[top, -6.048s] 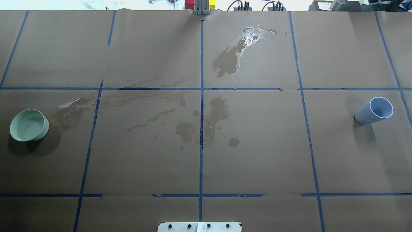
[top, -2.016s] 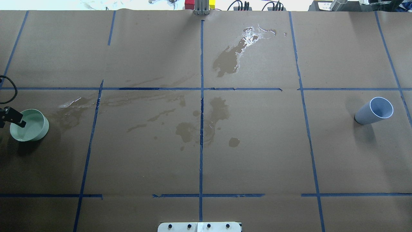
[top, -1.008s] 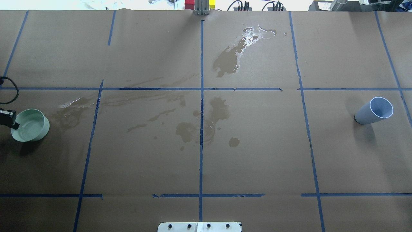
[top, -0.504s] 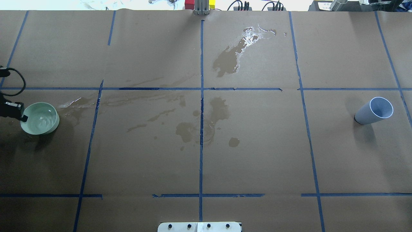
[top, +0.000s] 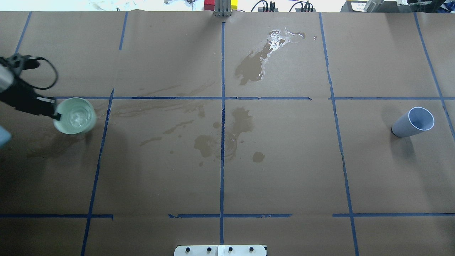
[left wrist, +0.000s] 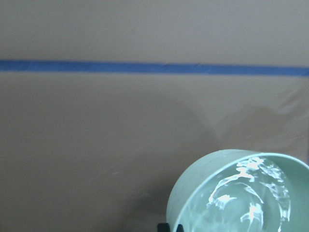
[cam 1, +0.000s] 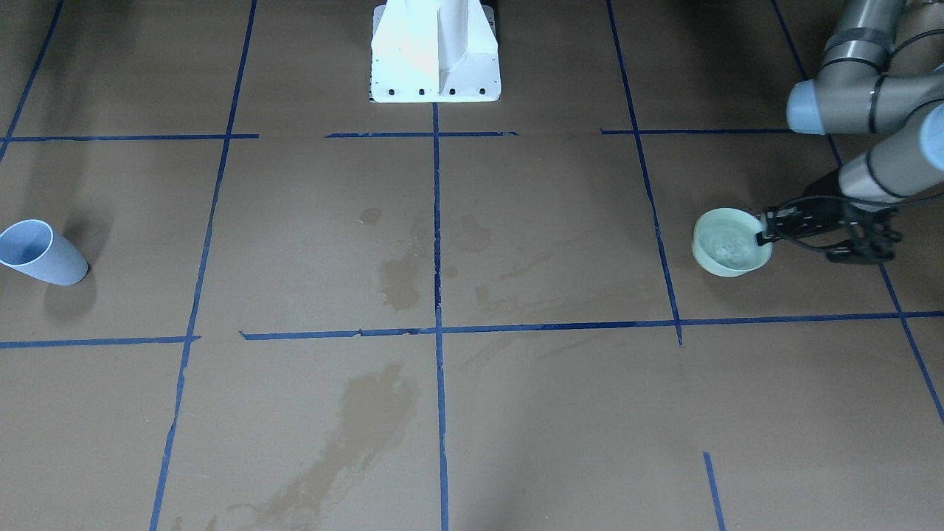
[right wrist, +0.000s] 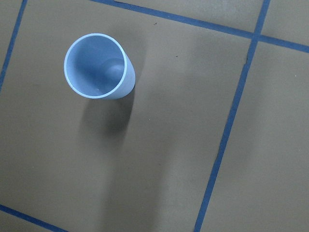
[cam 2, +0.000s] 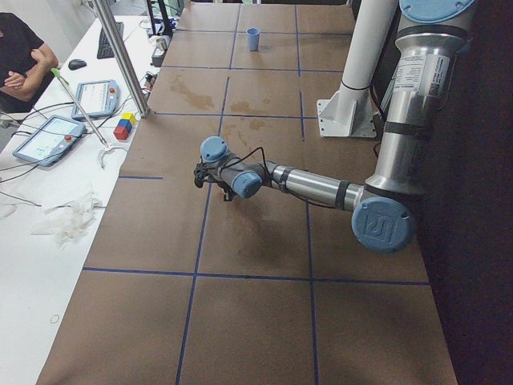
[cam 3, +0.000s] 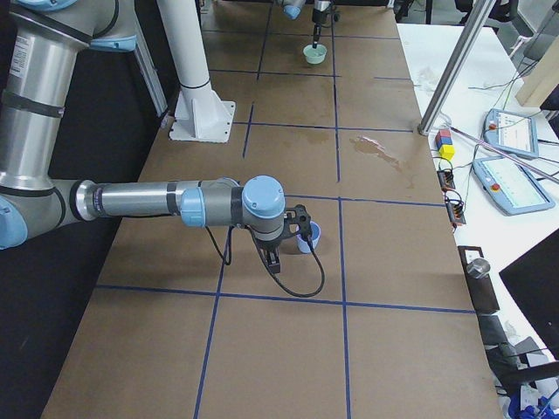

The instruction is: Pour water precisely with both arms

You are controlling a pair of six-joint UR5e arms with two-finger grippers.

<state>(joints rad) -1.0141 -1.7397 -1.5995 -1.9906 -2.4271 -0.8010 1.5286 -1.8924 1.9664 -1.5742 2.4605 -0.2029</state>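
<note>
Next, my left gripper lets go of the pale green bowl on the middle blue tape line (cam 1: 435, 252) beside the central wet stain.
My left gripper (top: 55, 114) is shut on the rim of a pale green bowl (top: 74, 116) and holds it above the paper, its shadow cast to the lower left. The water (left wrist: 246, 193) ripples with pale glints inside the bowl (left wrist: 193, 193). In the front view the left gripper (cam 1: 763, 234) holds the bowl (cam 1: 719, 258) at the right. A light-blue cup (top: 414, 122) stands alone at the right; it looks empty in the right wrist view (right wrist: 99, 72). My right gripper (cam 3: 297, 234) shows only in the exterior right view, beside the cup (cam 3: 312, 236); I cannot tell whether it is open.
Brown paper with a blue tape grid covers the table. Wet stains lie at the far middle (top: 254, 64) and the centre (top: 220, 140). The white pedestal (cam 1: 435, 51) stands at the robot's edge. A metal post (cam 2: 120, 56), tablets and an operator (cam 2: 20, 56) are beyond the far edge.
My left arm came in from the left, took the bowl's rim, lifted it and carried it right and farther from the robot. The water now ripples. The blue cup has not moved.
</note>
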